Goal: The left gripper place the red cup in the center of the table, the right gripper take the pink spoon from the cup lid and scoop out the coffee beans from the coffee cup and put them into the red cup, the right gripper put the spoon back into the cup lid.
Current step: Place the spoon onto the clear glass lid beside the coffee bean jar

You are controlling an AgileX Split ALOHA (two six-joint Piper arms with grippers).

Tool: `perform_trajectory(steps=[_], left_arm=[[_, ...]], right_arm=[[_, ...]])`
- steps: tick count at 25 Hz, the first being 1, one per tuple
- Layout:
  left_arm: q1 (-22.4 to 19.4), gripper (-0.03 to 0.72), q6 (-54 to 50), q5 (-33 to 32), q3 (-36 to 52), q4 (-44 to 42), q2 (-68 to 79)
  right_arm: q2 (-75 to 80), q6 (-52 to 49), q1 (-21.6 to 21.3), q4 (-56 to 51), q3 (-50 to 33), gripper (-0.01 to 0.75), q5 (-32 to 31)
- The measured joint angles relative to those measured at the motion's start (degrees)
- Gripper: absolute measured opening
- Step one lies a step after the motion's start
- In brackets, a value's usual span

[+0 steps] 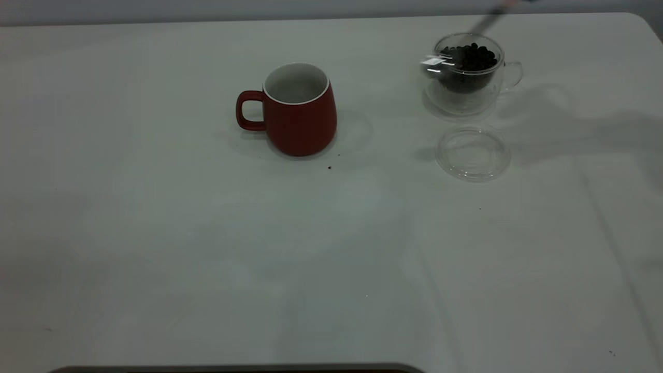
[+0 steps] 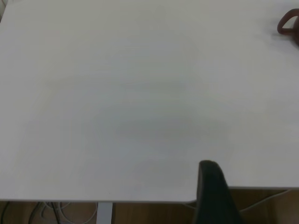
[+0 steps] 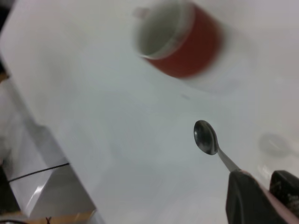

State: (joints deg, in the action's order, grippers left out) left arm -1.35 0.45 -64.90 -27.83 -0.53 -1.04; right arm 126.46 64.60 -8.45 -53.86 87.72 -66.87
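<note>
The robot's right gripper will release the pink spoon across the cup lid's rim (image 1: pixel 495 133), near the handle of the coffee cup.
The red cup (image 1: pixel 295 111) stands upright mid-table, handle toward the left, white inside, nothing visible in it. At the back right the clear coffee cup (image 1: pixel 469 72) holds dark coffee beans (image 1: pixel 470 57). The cup lid (image 1: pixel 473 154) lies flat just in front of it with nothing on it. My right gripper (image 3: pixel 261 186) is shut on the pink spoon (image 3: pixel 205 136), pink handle between its fingers. The spoon's bowl looks empty and hangs above the table (image 3: pixel 117 140), with the red cup (image 3: pixel 182 39) beyond. A blurred streak of the spoon's stem (image 1: pixel 484 23) slants over the coffee cup. My left gripper (image 2: pixel 219 200) sits parked at the table's edge.
A small dark crumb (image 1: pixel 329 167) lies on the table in front of the red cup. The red cup's handle (image 2: pixel 287 23) shows at the corner of the left wrist view. Broad white tabletop (image 1: pixel 207 248) stretches across the front and left.
</note>
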Motion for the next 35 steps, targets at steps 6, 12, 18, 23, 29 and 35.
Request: perform_trajectory(steps=[6, 12, 18, 23, 29, 35], left_arm=[[0.00, 0.495, 0.00, 0.00, 0.00, 0.00, 0.00], [0.00, 0.495, 0.00, 0.00, 0.00, 0.00, 0.00], [0.00, 0.495, 0.07, 0.00, 0.00, 0.00, 0.00], [0.00, 0.495, 0.13, 0.00, 0.00, 0.00, 0.00], [0.00, 0.495, 0.13, 0.00, 0.00, 0.00, 0.00], [0.00, 0.495, 0.13, 0.00, 0.00, 0.00, 0.00]], right_arm=[[6.20, -5.72, -7.17, 0.66, 0.00, 0.099, -0.21], [13.49, -9.28, -8.10, -1.04, 0.00, 0.099, 0.07], [16.61, -9.08, -8.05, -6.01, 0.00, 0.099, 3.27], [18.37, -8.66, -8.05, -7.50, 0.00, 0.099, 5.11], [20.79, -7.44, -7.21, -10.20, 0.00, 0.099, 6.79], [20.79, -6.01, -6.89, -10.90, 0.00, 0.147, 7.71]])
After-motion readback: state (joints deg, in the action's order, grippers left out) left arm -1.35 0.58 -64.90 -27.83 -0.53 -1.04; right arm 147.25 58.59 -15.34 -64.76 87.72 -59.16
